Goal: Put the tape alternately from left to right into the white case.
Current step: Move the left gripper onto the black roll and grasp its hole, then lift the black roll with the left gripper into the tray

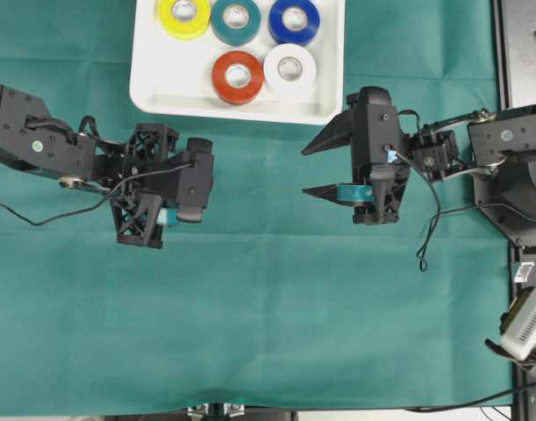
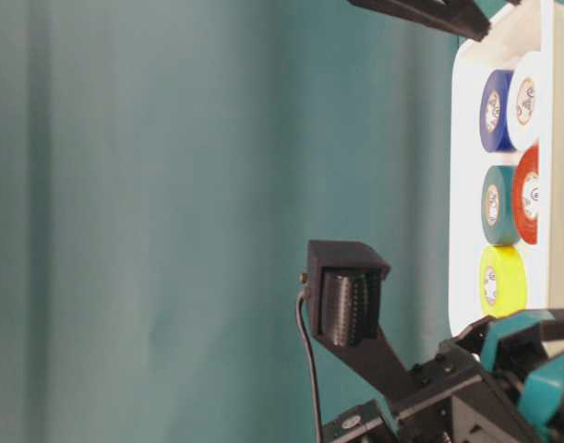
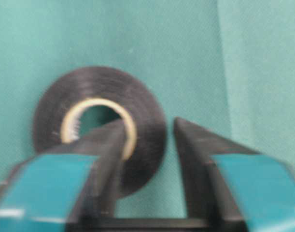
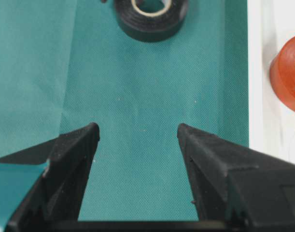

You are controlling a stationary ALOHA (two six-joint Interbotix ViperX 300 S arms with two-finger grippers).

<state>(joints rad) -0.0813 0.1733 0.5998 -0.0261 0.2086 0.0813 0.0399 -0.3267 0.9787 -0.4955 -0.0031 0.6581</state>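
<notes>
My left gripper has the black tape. It will let go of the tape in the white case's empty corner [image 1: 181, 78] beside the red tape.
The white case [image 1: 153, 88] lies at the top centre and holds yellow [image 1: 183, 16], teal [image 1: 236, 19], blue [image 1: 294, 21], red [image 1: 238, 76] and white [image 1: 289, 73] tape rolls. A black tape roll [image 3: 142, 101] lies flat on the green cloth. My left gripper [image 3: 149, 123] is over it, one finger inside the core hole and the other outside, closing on the roll's wall. From overhead that roll is hidden under the left gripper [image 1: 196, 181]. My right gripper [image 1: 305, 171] hovers open and empty right of the case, facing the black tape [image 4: 149, 21].
The case's rim [image 4: 257, 72] runs along the right of the right wrist view, the red roll [image 4: 287, 72] just inside it. Black equipment and cables [image 1: 522, 167] border the table's right edge. Green cloth [image 1: 276, 316] covers the table.
</notes>
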